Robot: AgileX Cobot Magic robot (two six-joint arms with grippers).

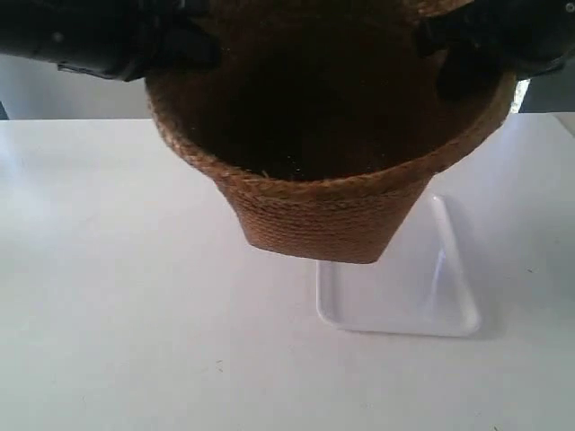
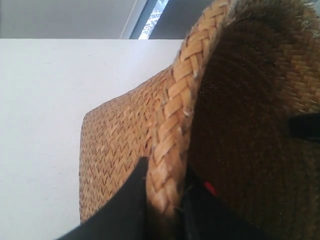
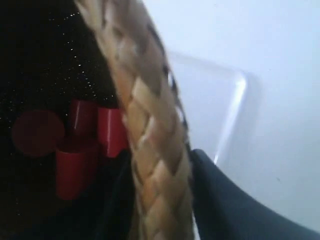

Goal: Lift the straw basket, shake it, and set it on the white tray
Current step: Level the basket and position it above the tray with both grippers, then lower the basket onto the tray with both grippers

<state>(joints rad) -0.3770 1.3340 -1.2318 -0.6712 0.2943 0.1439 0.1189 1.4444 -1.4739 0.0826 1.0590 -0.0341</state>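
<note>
Next, my left gripper releases the straw basket with its base on the middle of the white tray (image 1: 400,265).
The straw basket (image 1: 323,220) hangs in the air above the table, tilted, with its dark inside facing the exterior view. Below its base and a little to the right lies the white tray (image 1: 395,310), partly hidden by the basket. My left gripper (image 2: 165,187) is shut on the braided rim (image 2: 175,115), one finger (image 2: 125,210) outside the wall and one inside. On the opposite side, my right gripper (image 3: 160,172) is shut on the rim (image 3: 145,125) in the same way. Past that rim the tray (image 3: 210,100) shows beneath.
Several red cylinders (image 3: 75,150) lie inside the basket. Black arms reach in at the exterior view's top left (image 1: 99,36) and top right (image 1: 503,36). The white table (image 1: 117,296) stretches around the tray.
</note>
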